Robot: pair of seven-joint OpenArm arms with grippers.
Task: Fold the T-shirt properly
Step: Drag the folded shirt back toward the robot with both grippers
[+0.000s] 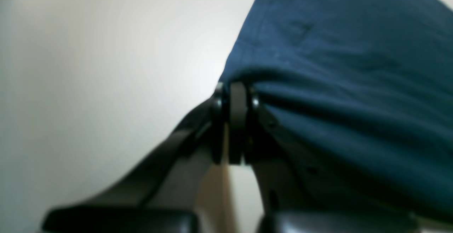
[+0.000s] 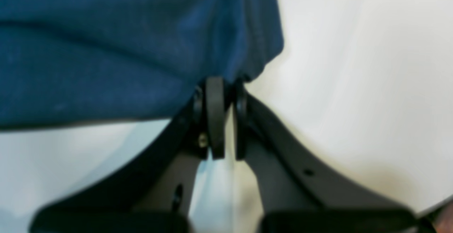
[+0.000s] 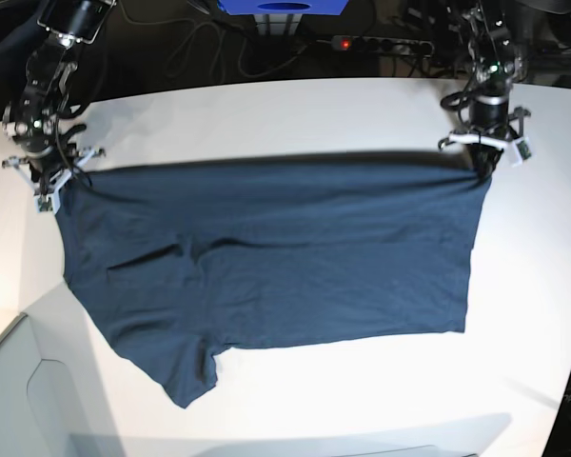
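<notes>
The robot's left gripper needs to let go of the navy T-shirt's corner on the bare table (image 3: pixel 474 107) between the T-shirt and the robot's base.
The navy T-shirt (image 3: pixel 266 257) lies spread across the white table (image 3: pixel 266 114), folded over, with a sleeve sticking out at the lower left. Its far edge is lifted and stretched between both arms. At that edge's right corner, in the base view, my left gripper (image 3: pixel 480 169) is shut on the cloth; the left wrist view shows its black fingertips (image 1: pixel 238 95) pinching the T-shirt (image 1: pixel 354 84). My right gripper (image 3: pixel 55 188) is shut on the left corner, and in the right wrist view its closed gripper (image 2: pixel 220 91) bites the T-shirt's hem (image 2: pixel 124 49).
Cables and a power strip (image 3: pixel 381 43) run along the table's far edge, beside a blue box (image 3: pixel 285 8). A pale grey container (image 3: pixel 19 400) sits at the lower left corner. Bare table surrounds the shirt on all sides.
</notes>
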